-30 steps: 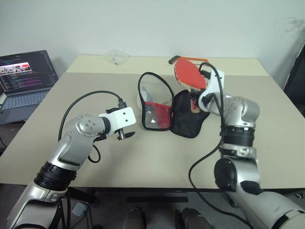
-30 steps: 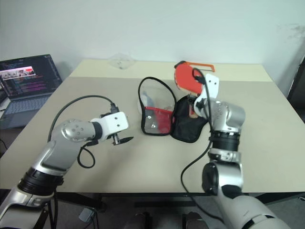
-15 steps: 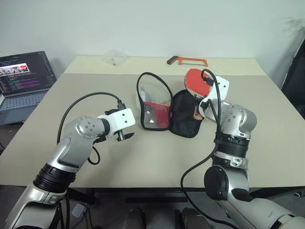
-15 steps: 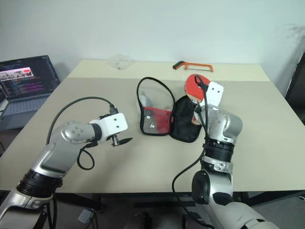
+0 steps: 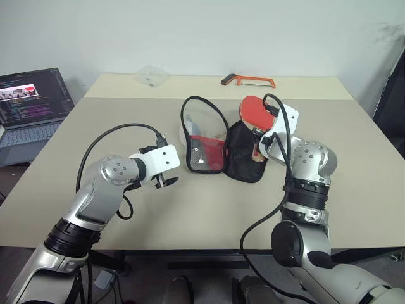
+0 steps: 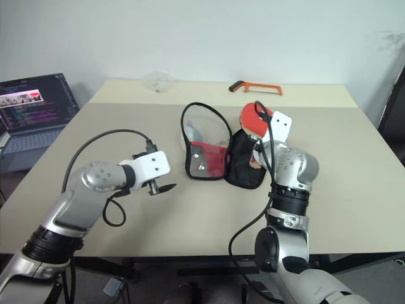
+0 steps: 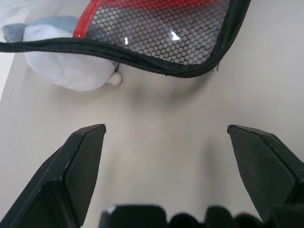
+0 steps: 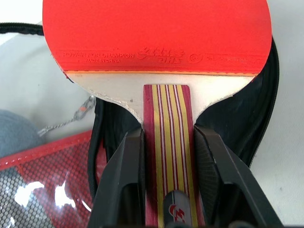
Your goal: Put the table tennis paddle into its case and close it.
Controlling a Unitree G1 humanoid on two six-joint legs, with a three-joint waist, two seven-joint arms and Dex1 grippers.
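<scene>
I will let go of the table tennis paddle with my right gripper in the black half of the case (image 5: 240, 145) (image 8: 157, 132), next to the red mesh half.
The table tennis paddle (image 8: 156, 38) has a red rubber face and a striped wooden handle. My right gripper (image 8: 166, 142) is shut on that handle and holds the paddle (image 5: 253, 109) low over the black half of the case (image 5: 243, 155). The case lies unzipped at the table's middle, its red mesh half (image 5: 205, 142) standing up on edge beside the black half. My left gripper (image 7: 166, 137) stands open just left of the case (image 7: 156, 33), a short gap away, with nothing between its fingers (image 5: 166, 180).
A grey-white soft lump (image 7: 71, 66) lies at the case's left side, partly behind its clear plastic. An orange hacksaw (image 5: 248, 80) and a clear plastic bag (image 5: 152, 75) sit at the table's far edge. A laptop (image 5: 31, 104) stands off the table's left side.
My right gripper has rolled and brought the paddle down from upright and high to lying flatter, low over the case's black half. The left arm has stayed still.
</scene>
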